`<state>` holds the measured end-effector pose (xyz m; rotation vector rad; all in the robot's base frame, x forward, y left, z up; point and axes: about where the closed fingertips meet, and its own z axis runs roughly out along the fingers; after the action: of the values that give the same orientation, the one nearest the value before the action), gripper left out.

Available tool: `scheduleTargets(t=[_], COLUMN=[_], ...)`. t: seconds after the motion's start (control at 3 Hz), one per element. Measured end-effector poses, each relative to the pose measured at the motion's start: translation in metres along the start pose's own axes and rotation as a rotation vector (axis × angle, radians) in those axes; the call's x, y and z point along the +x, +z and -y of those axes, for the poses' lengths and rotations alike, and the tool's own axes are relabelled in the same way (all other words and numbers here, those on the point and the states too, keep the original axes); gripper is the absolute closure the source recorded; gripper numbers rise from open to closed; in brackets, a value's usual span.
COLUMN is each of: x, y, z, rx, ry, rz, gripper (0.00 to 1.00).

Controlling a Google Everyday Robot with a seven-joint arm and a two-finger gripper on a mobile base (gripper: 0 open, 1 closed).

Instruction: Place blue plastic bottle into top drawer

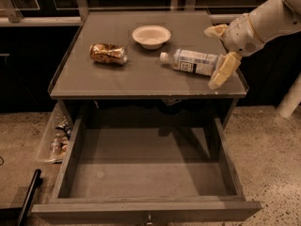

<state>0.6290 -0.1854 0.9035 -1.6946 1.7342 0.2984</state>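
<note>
Next, I grip the blue plastic bottle's base end [211,65], opposite its white cap.
The blue plastic bottle [192,62] lies on its side on the tabletop [141,76], white cap pointing left, right of centre. My gripper [218,52] is open at the bottle's right end, with one cream finger beyond it and the other finger [223,71] on the near side, near the table's right edge. The jaws stand apart on either side of the bottle's base and are not closed on it. The top drawer [146,171] is pulled fully open below the tabletop, and its flat grey bottom holds nothing. A small metal knob [149,218] shows on its front panel.
A dented gold-brown can [108,53] lies at the left of the tabletop. A white bowl [151,36] stands at the back centre. A clear bin of small packets [58,135] sits on the floor left of the drawer. A dark bar [28,197] lies at the bottom left.
</note>
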Motion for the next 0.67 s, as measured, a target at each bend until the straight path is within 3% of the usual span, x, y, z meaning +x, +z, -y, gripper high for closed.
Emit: scheduleTargets(t=[0.33, 0.67], x=[0.013, 0.019], y=[0.014, 0.024], z=[0.012, 0.024], rx=[-0.005, 0.04], ry=[0.051, 0.099], rz=[0.041, -0.019], gripper=[0.0, 0.0])
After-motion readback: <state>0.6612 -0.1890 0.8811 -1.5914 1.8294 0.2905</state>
